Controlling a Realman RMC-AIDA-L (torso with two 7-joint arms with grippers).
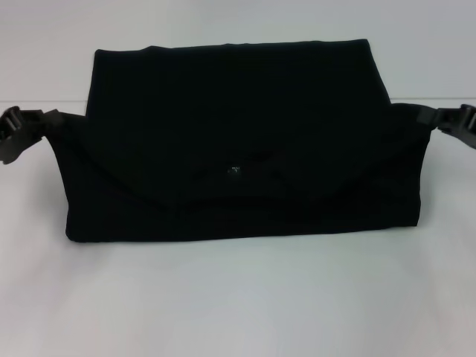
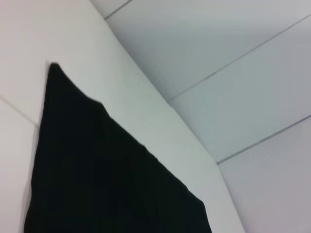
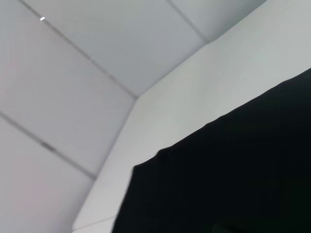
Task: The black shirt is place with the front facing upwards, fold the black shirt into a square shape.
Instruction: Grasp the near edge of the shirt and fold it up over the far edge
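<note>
Next, my right gripper releases the shirt corner where the table seam meets the shirt's slanting side edge (image 1: 400, 102).
The black shirt (image 1: 238, 141) lies across the white table (image 1: 238, 305), folded into a wide band, with its near layer drawn up from a straight fold edge in front. A small dark grey neck label (image 1: 233, 170) shows at its middle. The white lettering is hidden. My left gripper (image 1: 53, 123) meets the shirt's left side edge and is shut on it. My right gripper (image 1: 428, 119) is shut on the right side edge. The shirt also shows in the left wrist view (image 2: 107, 179) and in the right wrist view (image 3: 228, 179), where no fingers are visible.
The table's edge (image 2: 160, 121) runs close past the shirt's corner in the left wrist view, with grey panels (image 2: 233, 58) beyond. The right wrist view shows the same edge (image 3: 146, 126) and panels (image 3: 73, 73).
</note>
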